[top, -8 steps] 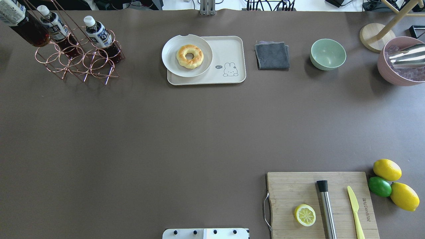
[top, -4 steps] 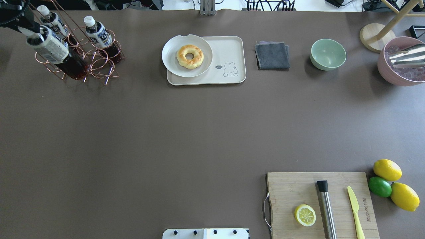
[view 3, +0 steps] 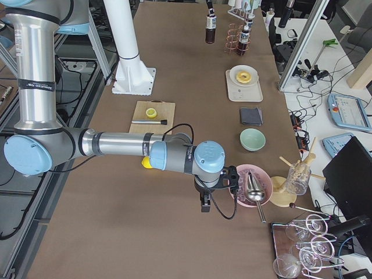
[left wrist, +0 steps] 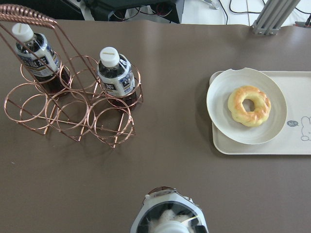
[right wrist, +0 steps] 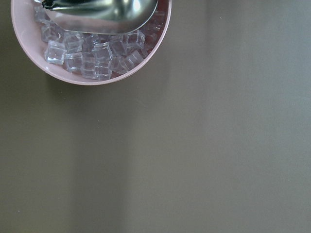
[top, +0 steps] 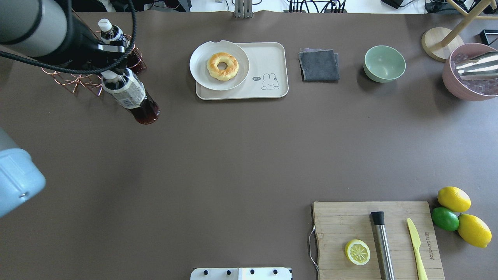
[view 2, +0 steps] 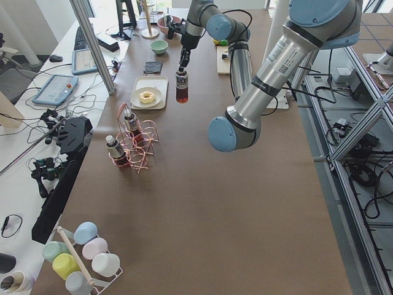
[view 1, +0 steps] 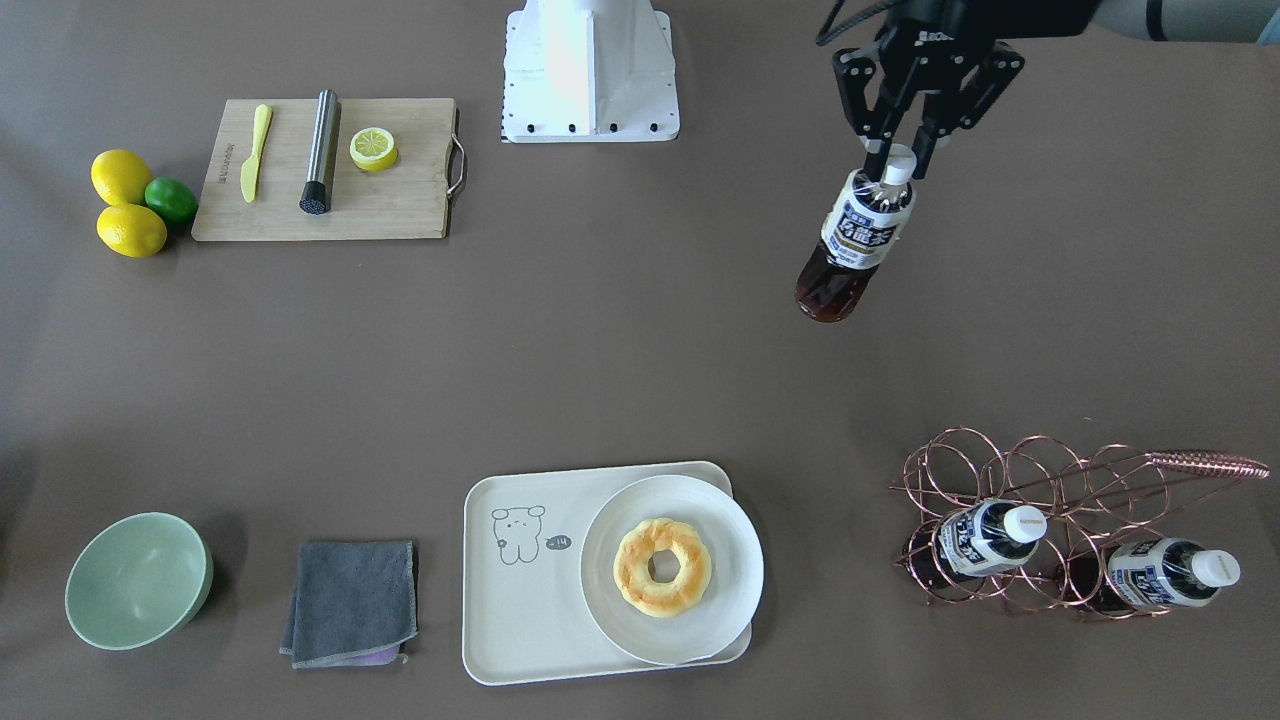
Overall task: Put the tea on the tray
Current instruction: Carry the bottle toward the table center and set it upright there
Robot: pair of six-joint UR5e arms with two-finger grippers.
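Observation:
My left gripper should release the tea bottle on the bare table (view 1: 593, 322) (left wrist: 273, 228) between the white base and the cream tray.
My left gripper (view 1: 897, 160) is shut on the white cap of a tea bottle (view 1: 856, 240) and holds it hanging in the air. In the overhead view the bottle (top: 133, 99) hangs left of the cream tray (top: 268, 58) and apart from it. The left wrist view shows the bottle's top (left wrist: 169, 219) at the bottom edge and the tray (left wrist: 296, 145) at the right. Two more tea bottles (view 1: 985, 538) (view 1: 1168, 576) stand in the copper wire rack (view 1: 1040, 480). My right gripper (view 3: 204, 204) shows only in the exterior right view, near the pink bowl; I cannot tell its state.
A round plate (top: 202, 74) with a donut (top: 222, 66) covers the tray's left half. Beyond it lie a grey cloth (top: 319, 65), a green bowl (top: 384, 63) and a pink bowl of ice (top: 457, 83). A cutting board (top: 342, 221) with lemon half, muddler and knife sits near right.
My left gripper has carried the bottle away from the rack, to the right and nearer the robot. The left arm now covers part of the rack in the overhead view.

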